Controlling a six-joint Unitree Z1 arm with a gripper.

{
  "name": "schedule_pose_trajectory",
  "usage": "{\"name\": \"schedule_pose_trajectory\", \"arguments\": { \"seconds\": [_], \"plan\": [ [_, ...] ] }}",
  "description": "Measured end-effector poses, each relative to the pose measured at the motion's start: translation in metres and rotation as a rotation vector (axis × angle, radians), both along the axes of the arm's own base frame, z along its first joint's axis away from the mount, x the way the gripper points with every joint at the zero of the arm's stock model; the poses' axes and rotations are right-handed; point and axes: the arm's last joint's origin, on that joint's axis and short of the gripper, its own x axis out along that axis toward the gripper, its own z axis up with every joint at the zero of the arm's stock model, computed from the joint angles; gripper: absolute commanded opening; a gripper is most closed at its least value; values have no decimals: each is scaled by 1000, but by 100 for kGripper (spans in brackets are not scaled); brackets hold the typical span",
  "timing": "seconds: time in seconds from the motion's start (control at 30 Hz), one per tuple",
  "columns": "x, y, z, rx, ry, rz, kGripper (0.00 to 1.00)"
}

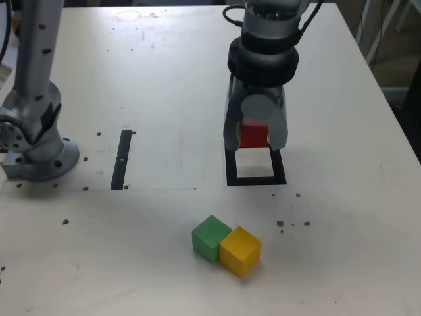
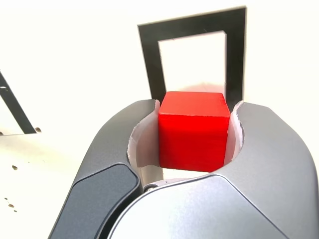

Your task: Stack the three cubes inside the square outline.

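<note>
My gripper is going to put the red cube down on the white centre of the black square outline point(image 1: 252, 157) point(image 2: 193, 65).
My gripper point(image 1: 254, 135) is shut on the red cube point(image 1: 253, 133), holding it up above the middle of the black square outline point(image 1: 256, 178). The wrist view shows the red cube point(image 2: 193, 130) squeezed between both grey fingers, with the square outline point(image 2: 193, 30) and its white centre just beyond it. The cube hangs clear of the table. The green cube point(image 1: 210, 237) and the yellow cube point(image 1: 240, 249) lie side by side, touching, on the table nearer the front, apart from the outline.
A narrow dark strip point(image 1: 122, 158) is marked on the table toward the exterior view's left. The arm's grey base point(image 1: 36, 148) stands at the far left. Small dark specks dot the white tabletop point(image 1: 342, 197).
</note>
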Motion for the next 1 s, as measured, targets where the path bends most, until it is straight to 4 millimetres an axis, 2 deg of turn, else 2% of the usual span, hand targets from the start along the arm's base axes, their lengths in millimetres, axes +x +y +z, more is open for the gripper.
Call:
{"name": "schedule_pose_trajectory", "arguments": {
  "seconds": [0.23, 0.47, 0.73, 0.83, 1.0],
  "plan": [
    [11, 5, -29, 19, 58, 28, 39],
    [14, 6, -46, 22, 71, 39, 39],
    [14, 8, -56, 6, 50, 52, 40],
    [14, 8, -57, 2, 46, 53, 45],
    [13, 8, -60, 1, 50, 51, 73]
  ]
}}
